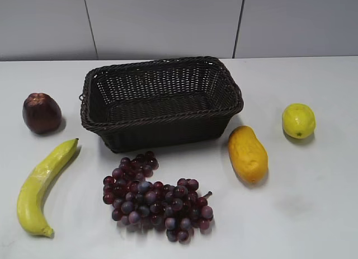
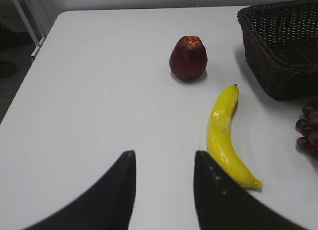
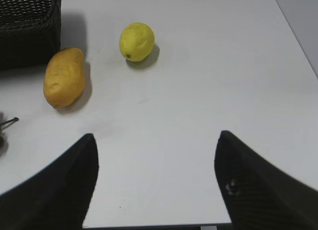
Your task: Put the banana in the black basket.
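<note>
The middle of the yellow-green banana (image 1: pixel 36 184) (image 2: pixel 219 132), about halfway between the banana's two ends, will be gripped by my left gripper.
The yellow-green banana (image 1: pixel 42 186) lies on the white table at the front left, its pointed tip toward the black basket (image 1: pixel 162 122). The basket stands empty at the middle back. In the left wrist view the banana (image 2: pixel 223 135) lies just right of my left gripper (image 2: pixel 164 158), which is open and empty above the table; the basket's corner (image 2: pixel 283 46) is at the upper right. My right gripper (image 3: pixel 156 140) is open wide and empty over bare table at the front right. Neither gripper shows in the exterior view.
A dark red apple (image 1: pixel 41 113) sits left of the basket. A bunch of purple grapes (image 1: pixel 154 197) lies in front of it. An orange-yellow mango (image 1: pixel 247 154) and a round yellow lemon (image 1: pixel 298 120) lie to the right. The table's left edge (image 2: pixel 30 66) drops off.
</note>
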